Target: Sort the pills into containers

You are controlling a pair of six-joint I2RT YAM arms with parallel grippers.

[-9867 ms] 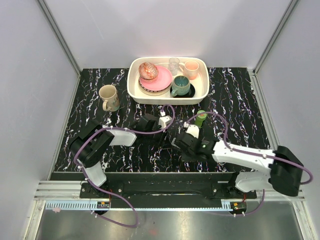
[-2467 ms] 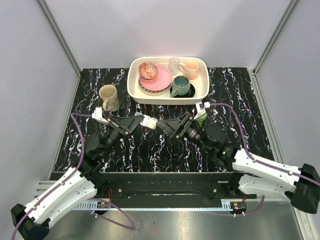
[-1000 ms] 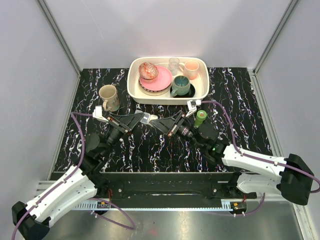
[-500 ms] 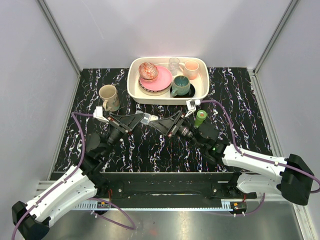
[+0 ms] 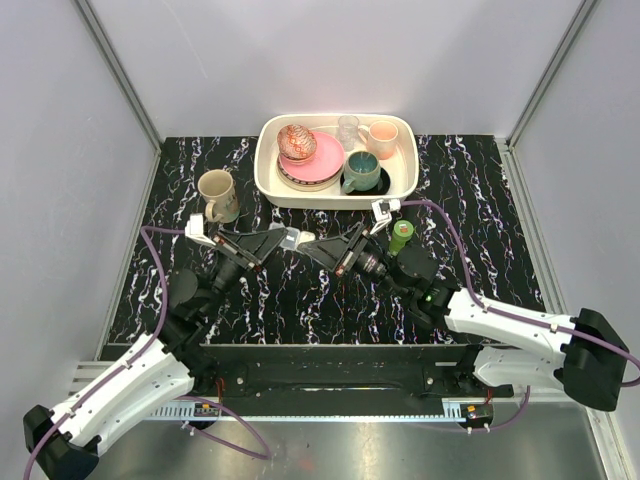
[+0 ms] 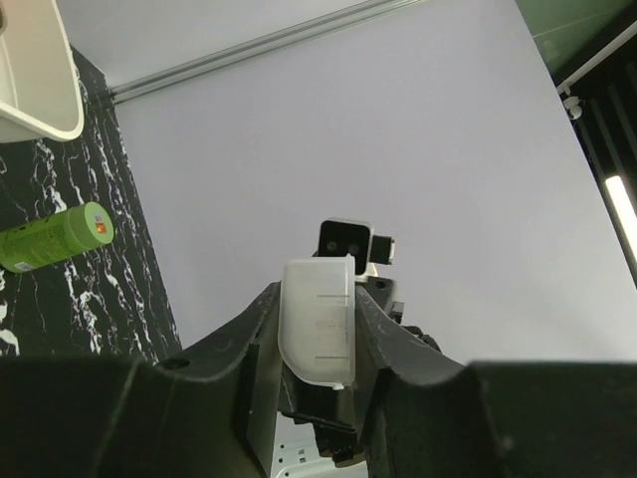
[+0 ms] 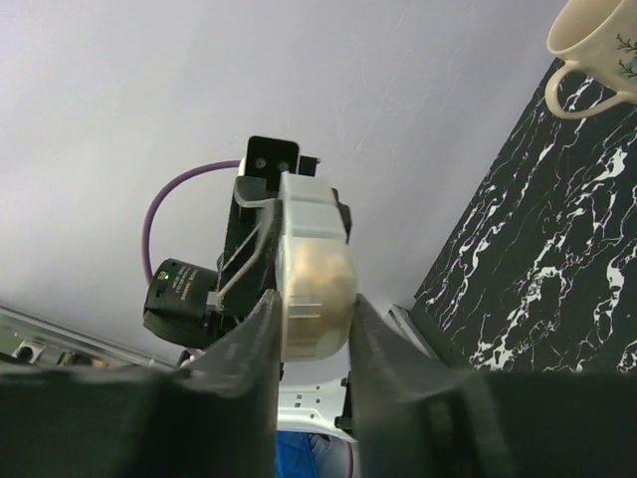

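Next, my left gripper sets the containers down on the black tabletop (image 5: 342, 291), in the space between the middle of the white tub and the front edge of the table.
The containers (image 5: 296, 238), a short clear plastic strip, hang above the table's middle between both arms. My left gripper (image 5: 291, 238) is shut on one end, and the left wrist view shows the clear strip (image 6: 318, 329) pinched between its fingers (image 6: 261, 339). My right gripper (image 5: 309, 244) comes from the right and is shut on the other end. In the right wrist view the strip (image 7: 314, 224) sits between the two fingers. The pills (image 7: 318, 274) show as a yellowish cluster through its clear wall.
A white tub (image 5: 268, 178) at the back holds plates, mugs and a glass. A beige mug (image 5: 217, 193) stands at the back left. A small green bottle (image 5: 401, 236) stands just behind the right wrist. The black marbled tabletop (image 5: 470, 190) ends at grey walls.
Over the last second both arms hold almost still, with their tips together. Before that the right gripper stood a little farther right and has moved left onto the strip.
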